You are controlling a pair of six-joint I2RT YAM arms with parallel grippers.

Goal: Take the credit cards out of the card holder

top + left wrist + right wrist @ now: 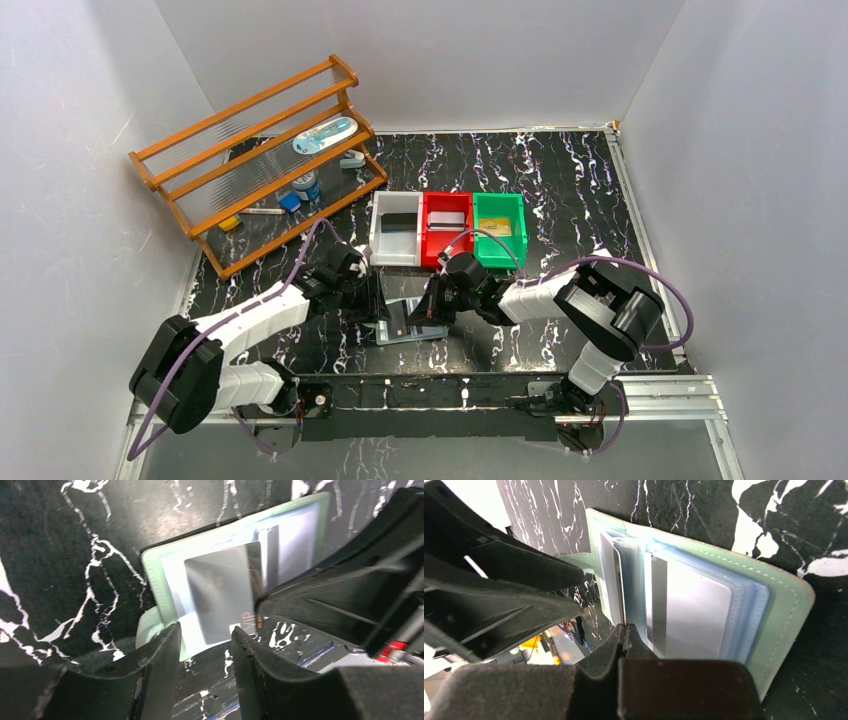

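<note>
I can see my right gripper's fingers pinch only the edge of the grey credit card, so next I open them, take the card's face (244, 599) deeper, then pull it out of the pocket.
The card holder (408, 326) lies spread open on the black marbled table between my two grippers, its pale green cover (785, 611) and clear pockets facing up. My right gripper (625, 627) is shut on the near edge of a grey credit card (612, 577), which is tilted up partway out of a pocket. In the left wrist view that credit card (220, 595) shows "VIP" print. A second silver card (696, 615) sits in the right-hand pocket. My left gripper (206, 630) is open at the holder's near left edge (152, 577), nothing between its fingers.
Three small bins stand just behind the holder: white (396, 250), red (432, 240), green (499, 250), each with something flat inside. A wooden rack (260, 160) with small items fills the back left. White walls enclose the table.
</note>
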